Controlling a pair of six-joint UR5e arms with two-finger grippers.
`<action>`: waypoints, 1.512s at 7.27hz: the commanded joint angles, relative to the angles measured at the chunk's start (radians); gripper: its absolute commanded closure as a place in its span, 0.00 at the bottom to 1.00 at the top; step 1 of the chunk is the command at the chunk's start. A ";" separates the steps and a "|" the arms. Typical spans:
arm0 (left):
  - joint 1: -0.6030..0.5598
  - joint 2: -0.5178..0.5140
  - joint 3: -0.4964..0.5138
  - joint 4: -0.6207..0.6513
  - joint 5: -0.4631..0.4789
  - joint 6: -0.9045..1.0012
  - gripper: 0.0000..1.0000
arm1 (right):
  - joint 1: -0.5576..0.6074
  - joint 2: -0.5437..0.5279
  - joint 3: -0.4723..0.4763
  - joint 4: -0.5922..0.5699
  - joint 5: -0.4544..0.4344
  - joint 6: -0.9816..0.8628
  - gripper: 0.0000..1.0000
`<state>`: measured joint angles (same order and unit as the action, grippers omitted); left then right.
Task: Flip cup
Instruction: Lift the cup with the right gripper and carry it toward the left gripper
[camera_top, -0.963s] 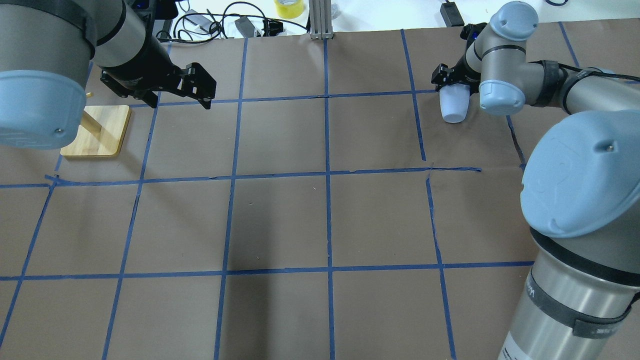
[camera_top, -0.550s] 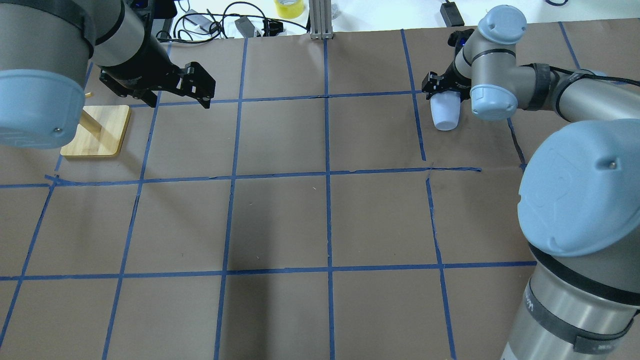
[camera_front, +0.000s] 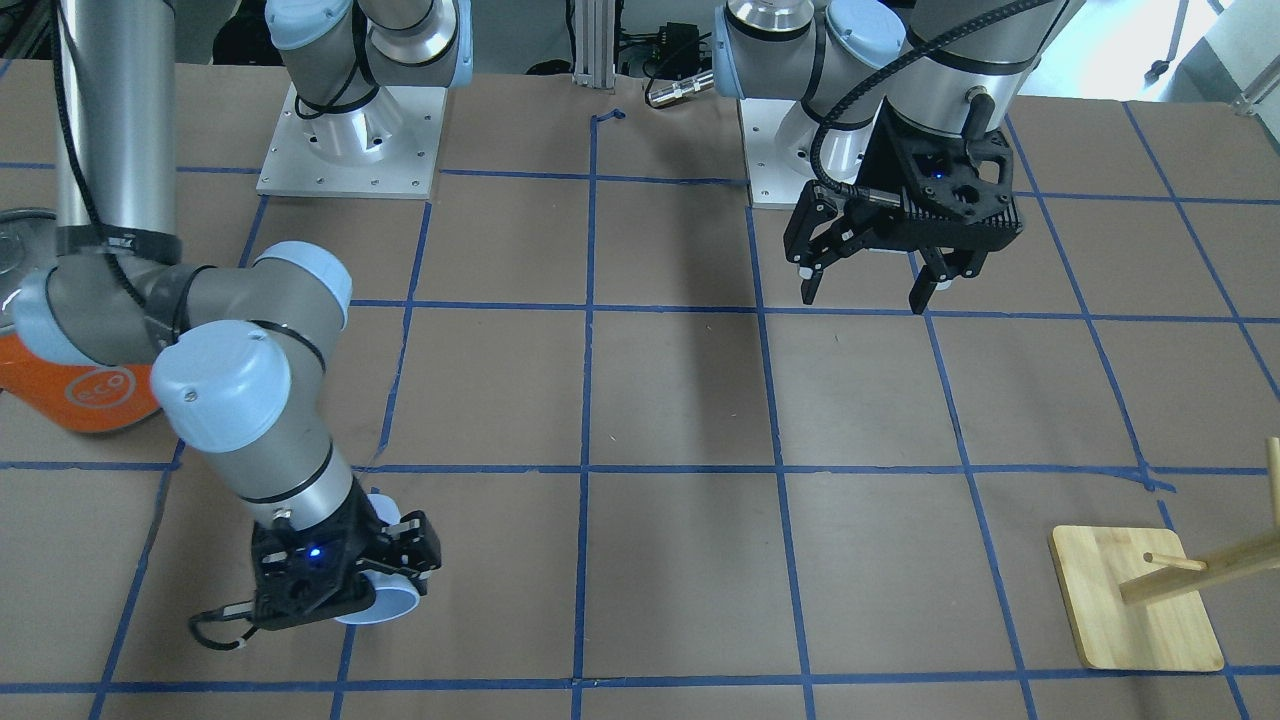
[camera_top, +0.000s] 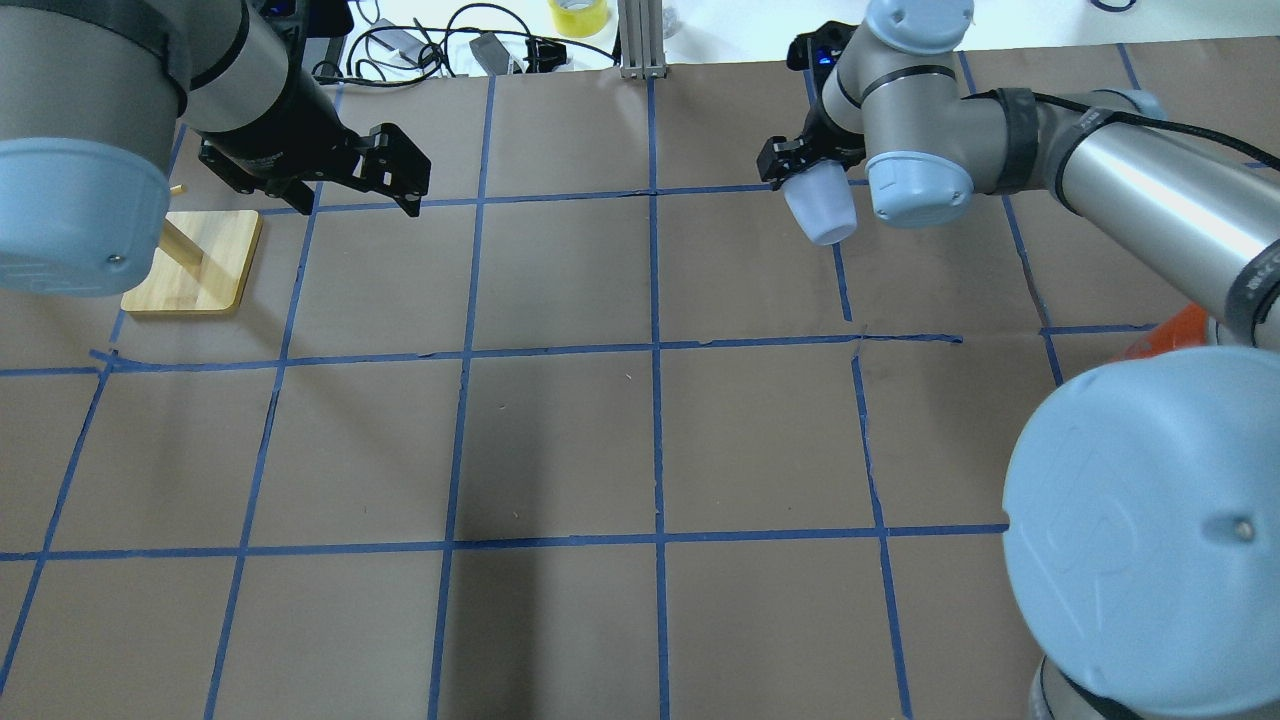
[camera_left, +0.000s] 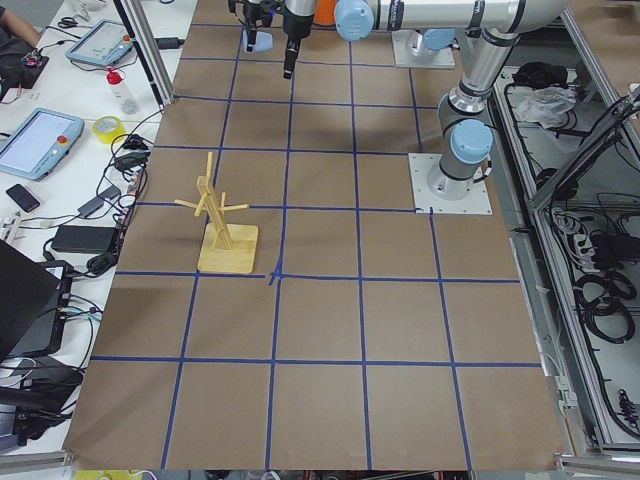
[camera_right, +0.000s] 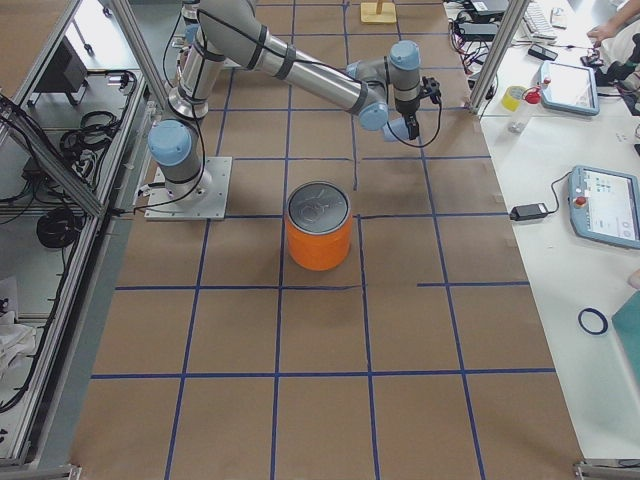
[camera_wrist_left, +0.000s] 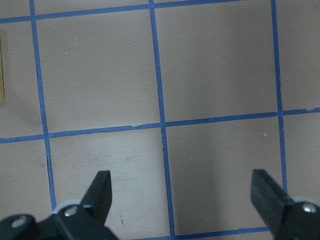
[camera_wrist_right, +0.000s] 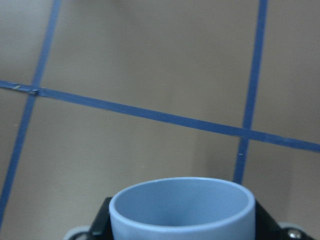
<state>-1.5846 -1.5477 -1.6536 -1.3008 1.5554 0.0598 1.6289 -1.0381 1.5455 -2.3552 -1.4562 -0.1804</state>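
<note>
The robot's right gripper will release the cup next to a blue tape crossing (camera_front: 638, 506) between the orange can and the wooden peg stand.
The cup (camera_top: 822, 210) is a small pale bluish-white tumbler gripped in my right gripper (camera_top: 800, 170) at the far right of the table. It is tilted, its closed base toward the overhead camera. Its open mouth faces the far side and shows in the front view (camera_front: 388, 598) and the right wrist view (camera_wrist_right: 182, 207), where the blue-tinted inside is visible. The right gripper also shows in the front view (camera_front: 395, 565). My left gripper (camera_top: 405, 185) is open and empty, hovering above the paper at the far left. Its fingertips (camera_wrist_left: 102, 187) stand wide apart over bare paper.
A large orange can with a silver lid (camera_right: 320, 228) stands on the robot's right side, also in the front view (camera_front: 70, 395). A wooden peg stand (camera_top: 195, 262) sits at the far left, beside the left gripper. Blue tape lines grid the brown paper table (camera_top: 560, 440).
My right arm has swung left across a tape line, carrying the cup with it, and the cup is now more tilted. The left arm has not moved.
</note>
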 joint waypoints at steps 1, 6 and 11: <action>0.000 0.000 0.000 0.000 0.000 0.000 0.00 | 0.066 -0.013 0.001 0.045 0.037 -0.065 1.00; 0.000 0.001 -0.002 -0.002 0.002 0.000 0.00 | 0.242 -0.005 0.010 0.024 -0.053 -0.235 1.00; 0.001 0.001 -0.002 -0.002 0.002 0.002 0.00 | 0.267 0.067 0.015 -0.079 0.085 -0.891 1.00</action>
<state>-1.5844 -1.5462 -1.6552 -1.3023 1.5570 0.0612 1.8932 -1.0009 1.5612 -2.3837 -1.3990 -0.9391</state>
